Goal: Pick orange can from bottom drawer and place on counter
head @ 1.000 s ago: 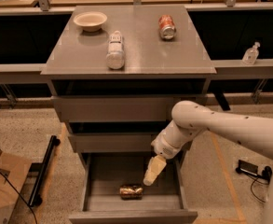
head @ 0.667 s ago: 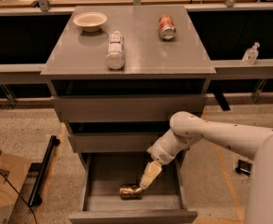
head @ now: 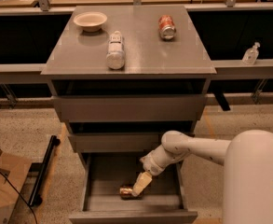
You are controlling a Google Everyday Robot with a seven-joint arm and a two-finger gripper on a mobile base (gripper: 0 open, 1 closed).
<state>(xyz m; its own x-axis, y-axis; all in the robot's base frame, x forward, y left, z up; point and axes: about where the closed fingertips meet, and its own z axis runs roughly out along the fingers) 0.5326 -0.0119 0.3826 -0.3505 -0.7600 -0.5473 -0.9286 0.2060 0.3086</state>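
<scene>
The orange can in the open bottom drawer is my next target, so I need to move my gripper over it and close around the can's body (head: 130, 190).
The orange can (head: 125, 192) lies on its side in the open bottom drawer (head: 98, 204), near the middle of the tray. My gripper (head: 139, 186) reaches down into the drawer from the right and its tip is at the can's right end, covering part of it. The grey counter (head: 140, 50) is the slab on top of the drawer unit.
On the counter lie a white bottle (head: 115, 50), a red-and-white can (head: 167, 27) and a pale bowl (head: 90, 20). Two closed drawers (head: 126, 108) sit above the open one. A cardboard box (head: 3, 183) and a black bar (head: 43, 171) are on the floor at left.
My arm has moved left and down into the drawer, bringing the gripper from right of the can onto the can's right end. The can has not moved.
</scene>
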